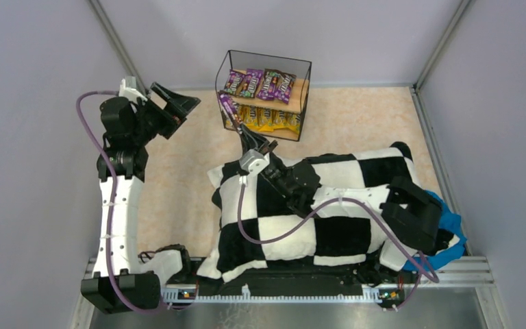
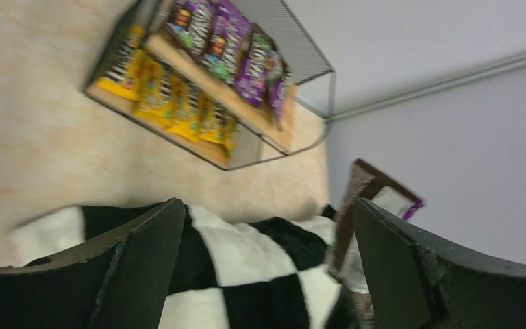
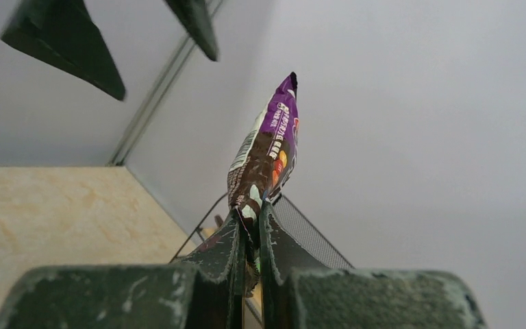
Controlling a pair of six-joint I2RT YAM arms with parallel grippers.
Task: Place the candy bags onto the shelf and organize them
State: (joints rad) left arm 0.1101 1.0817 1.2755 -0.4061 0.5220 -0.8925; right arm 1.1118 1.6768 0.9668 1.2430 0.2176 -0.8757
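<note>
The robot's right gripper needs to release its purple candy bag on the top board's bare end [image 1: 298,88] closest to the blue cloth.
The shelf [image 1: 303,88] is a black wire rack with two wooden boards at the back middle. Several purple candy bags [image 1: 260,82] lie on its top board and several yellow candy bags [image 1: 267,118] on the lower one. My right gripper [image 1: 246,135] is shut on a purple candy bag [image 1: 228,106] and holds it upright at the shelf's front left corner; the right wrist view shows the bag [image 3: 267,147] standing up from the gripper [image 3: 250,223]. My left gripper [image 1: 175,104] is open and empty, raised left of the shelf. The left wrist view shows the shelf [image 2: 274,133] ahead.
A black-and-white checkered cushion [image 1: 329,212] covers the near middle of the table, under the right arm, and also shows in the left wrist view [image 2: 246,253]. A blue cloth [image 1: 453,226] lies at the right edge. Grey walls enclose the table on three sides.
</note>
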